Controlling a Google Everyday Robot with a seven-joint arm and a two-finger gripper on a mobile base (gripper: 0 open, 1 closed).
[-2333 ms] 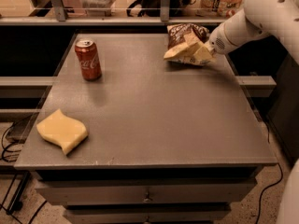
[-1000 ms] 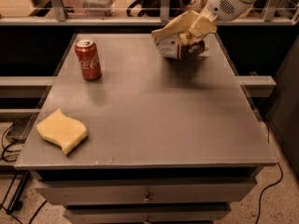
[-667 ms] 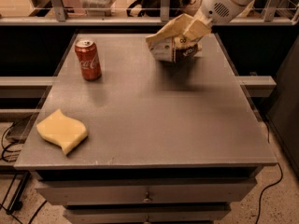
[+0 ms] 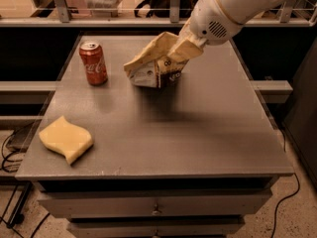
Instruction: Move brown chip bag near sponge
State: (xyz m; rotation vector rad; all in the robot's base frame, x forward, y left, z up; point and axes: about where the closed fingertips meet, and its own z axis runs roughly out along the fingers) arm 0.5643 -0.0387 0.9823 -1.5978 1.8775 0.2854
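Note:
I need to let go of the brown chip bag on the grey table (image 4: 121, 126) next to the sponge, toward the middle of the table.
My gripper (image 4: 168, 51) is shut on the brown chip bag (image 4: 156, 71) and holds it in the air above the middle of the grey table (image 4: 198, 128). The bag hangs below the pale-yellow fingers (image 4: 184, 48), its white and dark panels showing. The white arm reaches in from the upper right. The sponge (image 4: 66, 139), a pale-yellow wavy foam block, lies flat at the table's front left corner, well apart from the bag.
A red soda can (image 4: 93, 63) stands upright at the back left of the table, left of the held bag. A railing and shelf run behind the table. Drawers sit under the table's front edge.
The gripper has lifted the chip bag off the back right of the table and carried it left and toward the front. The can and sponge have not moved.

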